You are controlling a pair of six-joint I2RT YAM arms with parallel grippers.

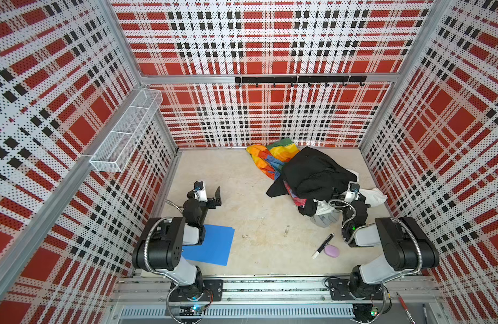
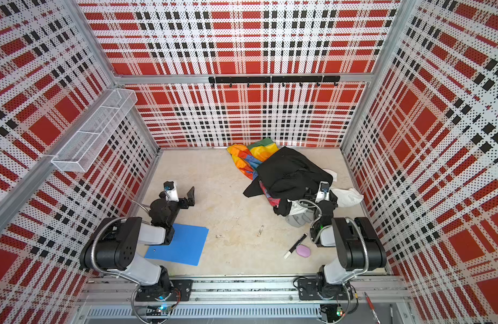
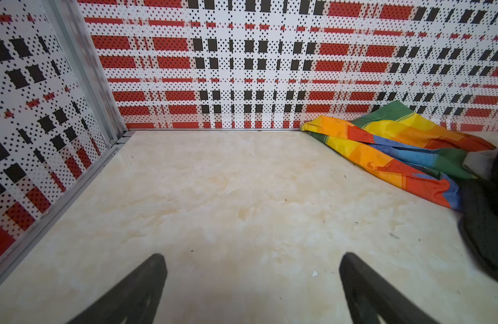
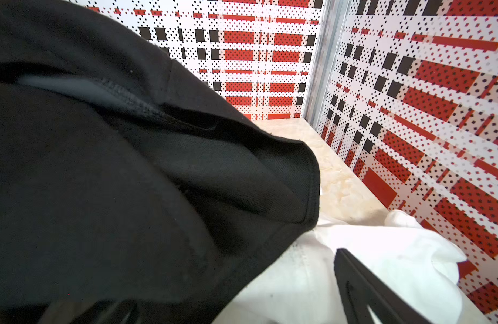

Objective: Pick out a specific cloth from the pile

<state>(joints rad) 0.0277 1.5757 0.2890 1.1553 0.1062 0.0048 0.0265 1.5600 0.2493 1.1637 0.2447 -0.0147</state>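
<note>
The black garment has a pink patch peeking out under it, and my right gripper should close just above that patch, on the near edge of the black garment (image 1: 296,191).
The pile (image 1: 312,179) lies at the back right in both top views: a black garment (image 2: 289,174) on top, a rainbow cloth (image 1: 270,157) behind it and a white cloth (image 1: 375,196) to the right. The light grey cloth (image 1: 322,220) (image 2: 296,219) bulges out at the pile's near edge, partly under the black and white fabric. My right gripper (image 1: 350,196) (image 4: 233,283) sits at that near edge, open. One finger (image 4: 357,280) lies on the white cloth (image 4: 388,252); the other is under the black garment (image 4: 130,168). My left gripper (image 1: 205,196) (image 3: 253,258) stands open over bare floor, far left of the pile.
A blue sheet (image 1: 214,246) lies beside the left arm. A black marker (image 1: 323,245) and a purple oval (image 1: 332,250) lie just left of the right arm. A wire basket (image 1: 127,131) hangs on the left wall and a hook rail (image 1: 298,80) on the back wall.
</note>
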